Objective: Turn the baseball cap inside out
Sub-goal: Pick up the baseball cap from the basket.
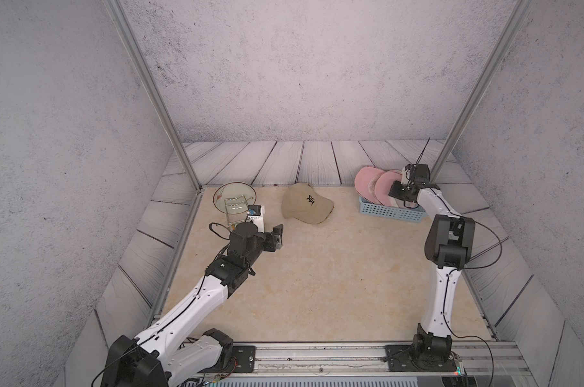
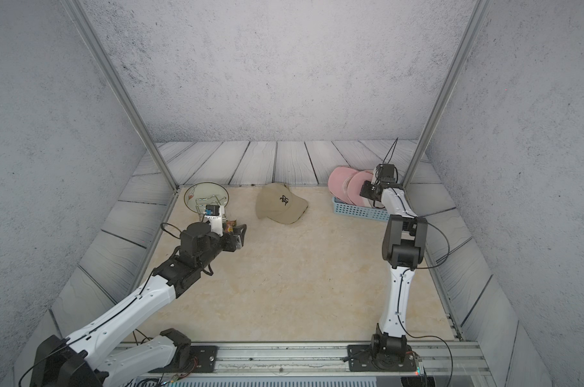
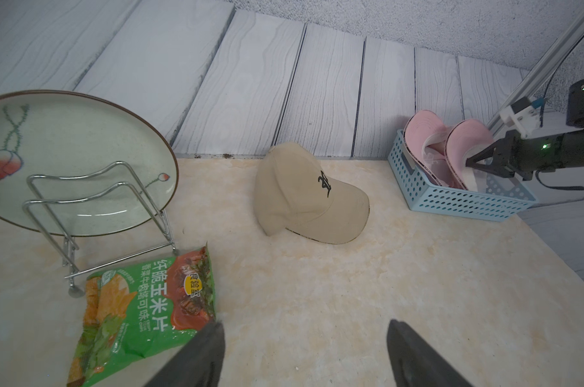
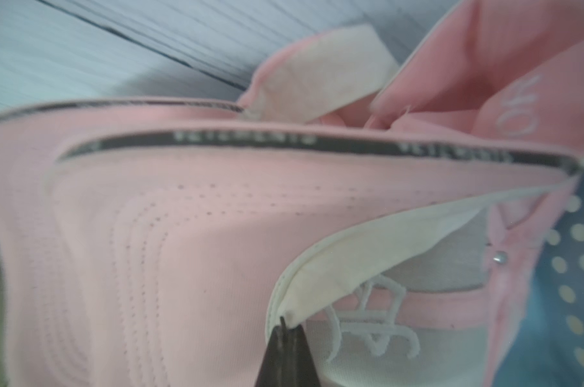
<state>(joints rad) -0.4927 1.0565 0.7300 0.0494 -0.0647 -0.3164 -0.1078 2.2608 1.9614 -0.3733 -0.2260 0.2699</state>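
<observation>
The black-trimmed edge (image 3: 453, 166) of the nearer pink cap, the one that my right gripper is pinching, will be gripped by my left gripper as it closes there.
A beige baseball cap (image 1: 305, 204) (image 2: 280, 204) (image 3: 307, 194) with a black emblem lies crown up at the back middle of the table, untouched. Two pink caps (image 1: 377, 186) (image 2: 349, 186) (image 3: 464, 147) stand in a blue basket at the back right. My right gripper (image 1: 393, 192) (image 2: 365, 191) (image 3: 468, 164) (image 4: 284, 324) is shut, pinching the cream inner band of the nearer pink cap (image 4: 183, 251). My left gripper (image 1: 278, 238) (image 2: 242, 236) (image 3: 305, 325) hovers open and empty above the table, in front of and left of the beige cap.
The blue perforated basket (image 1: 391, 212) (image 3: 451, 201) sits against the right frame post. A green plate (image 1: 233, 197) (image 3: 66, 160) leans in a wire rack (image 3: 93, 201) at the back left. A green snack bag (image 3: 143, 308) lies by my left gripper.
</observation>
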